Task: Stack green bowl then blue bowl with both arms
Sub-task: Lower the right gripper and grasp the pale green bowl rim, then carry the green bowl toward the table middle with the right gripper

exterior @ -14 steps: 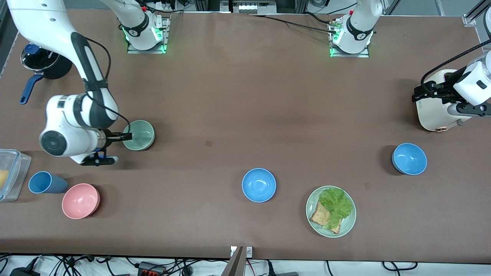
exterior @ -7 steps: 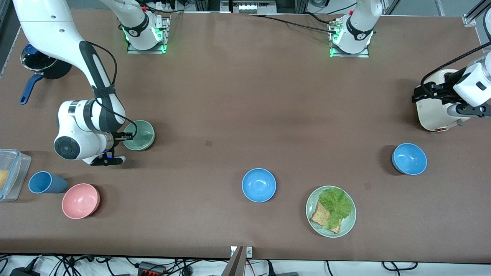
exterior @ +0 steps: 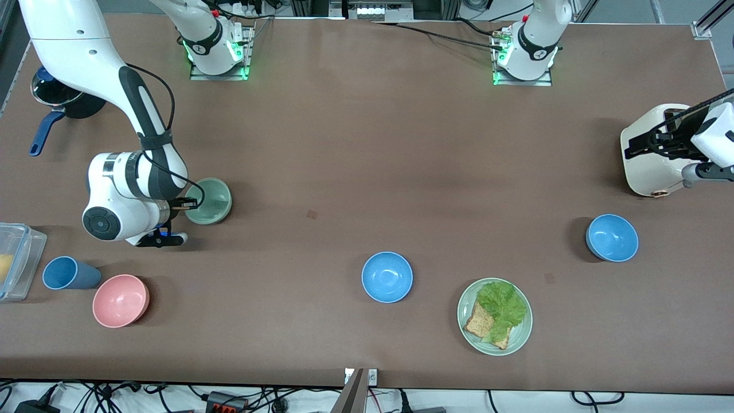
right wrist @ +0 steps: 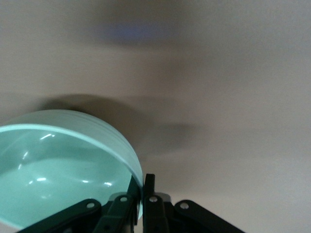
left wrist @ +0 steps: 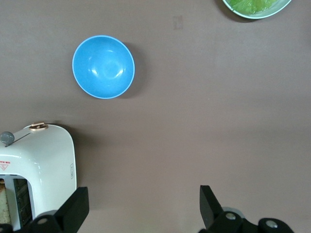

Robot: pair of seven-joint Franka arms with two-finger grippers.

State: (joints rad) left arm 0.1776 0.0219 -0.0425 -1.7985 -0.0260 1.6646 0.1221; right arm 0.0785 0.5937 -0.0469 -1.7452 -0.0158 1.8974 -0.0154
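Note:
My right gripper is going to set the pale green bowl down on the open table [exterior: 371,169] behind the blue bowl in the middle of the table.
The pale green bowl [exterior: 210,201] is toward the right arm's end of the table. My right gripper [exterior: 190,203] is shut on its rim, one finger inside and one outside; the bowl takes up the lower left of the right wrist view [right wrist: 63,165], where my right gripper [right wrist: 144,187] pinches the wall. One blue bowl [exterior: 387,276] sits mid-table near the front camera. The other blue bowl [exterior: 612,237] sits toward the left arm's end and shows in the left wrist view [left wrist: 103,66]. My left gripper [exterior: 636,144] is open and empty over the white toaster's edge, also seen in its wrist view [left wrist: 143,208].
A white toaster [exterior: 651,152] stands at the left arm's end. A green plate with lettuce and bread [exterior: 494,316] lies near the front edge. A pink bowl [exterior: 120,300], blue cup [exterior: 69,273], clear container [exterior: 14,258] and dark pot [exterior: 63,94] crowd the right arm's end.
The right arm has shifted toward the green bowl and its fingers have closed on the rim. The left gripper has drifted toward the left arm's end of the table.

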